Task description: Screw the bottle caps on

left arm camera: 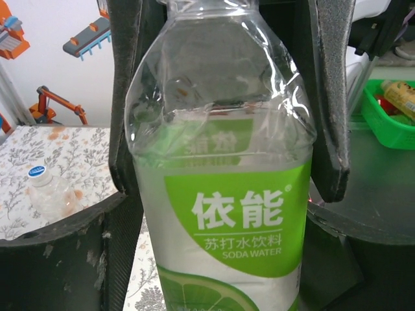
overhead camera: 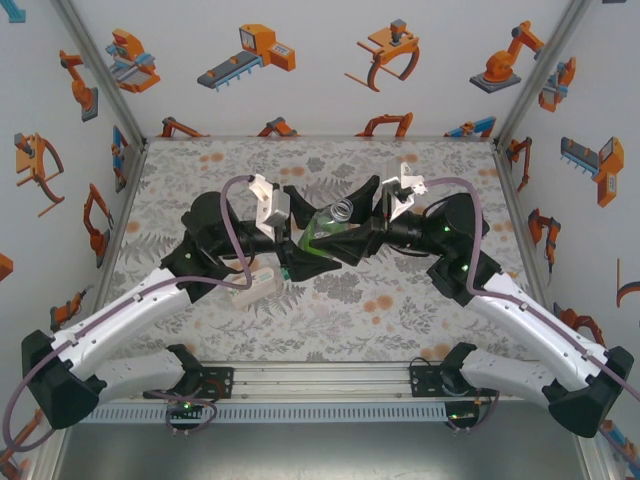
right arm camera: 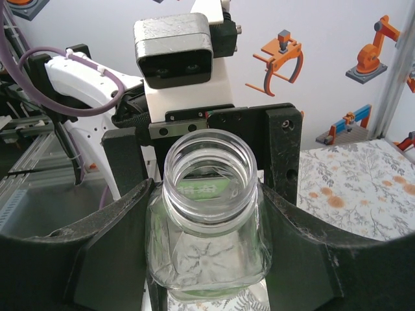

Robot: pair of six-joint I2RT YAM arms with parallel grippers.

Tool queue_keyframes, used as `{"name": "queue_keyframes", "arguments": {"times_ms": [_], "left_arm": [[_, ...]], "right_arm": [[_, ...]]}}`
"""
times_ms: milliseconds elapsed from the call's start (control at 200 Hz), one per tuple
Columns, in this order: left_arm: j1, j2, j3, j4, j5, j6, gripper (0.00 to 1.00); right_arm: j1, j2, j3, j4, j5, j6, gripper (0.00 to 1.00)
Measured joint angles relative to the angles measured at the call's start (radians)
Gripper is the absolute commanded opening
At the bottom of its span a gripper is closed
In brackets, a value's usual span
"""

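The part of the bottle just below the opening is held by my right gripper, so next I take the bottle's labelled body (overhead camera: 315, 231) deeper with my left gripper and free my right gripper for the cap.
A whitish-clear bottle with a green-and-white label (overhead camera: 325, 238) hangs tilted over the middle of the table, held between both arms. My left gripper (overhead camera: 298, 250) clasps its labelled body (left arm camera: 227, 214), and both fingers (left arm camera: 123, 129) touch its sides. My right gripper (overhead camera: 358, 238) is shut round the shoulder just below the neck (right arm camera: 207, 172). The mouth is open, with no cap on it. A clear bottle (left arm camera: 52, 194) lies on the table under the left arm with a green cap on its neck.
The left arm's wrist camera (right arm camera: 174, 52) sits close behind the bottle mouth, so the two wrists almost meet. A green basket (left arm camera: 389, 116) with items stands beyond the table. The floral tabletop (overhead camera: 350, 310) is bounded by metal posts.
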Motion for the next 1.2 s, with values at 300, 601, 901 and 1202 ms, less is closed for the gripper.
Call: {"name": "queue_keyframes", "arguments": {"times_ms": [300, 601, 901, 1202], "left_arm": [[-0.01, 0.015, 0.0, 0.034, 0.008, -0.004, 0.84], [-0.019, 0.024, 0.0, 0.081, 0.007, -0.016, 0.84], [-0.036, 0.051, 0.0, 0.103, 0.006, -0.026, 0.77], [-0.044, 0.048, 0.0, 0.093, 0.01, -0.027, 0.56]], "right_arm": [[0.001, -0.003, 0.0, -0.018, 0.003, -0.001, 0.27], [0.001, -0.024, -0.007, -0.014, 0.029, -0.003, 0.23], [0.001, -0.026, -0.021, 0.022, 0.037, 0.012, 0.21], [0.001, -0.026, -0.023, 0.031, 0.056, 0.005, 0.2]]}}
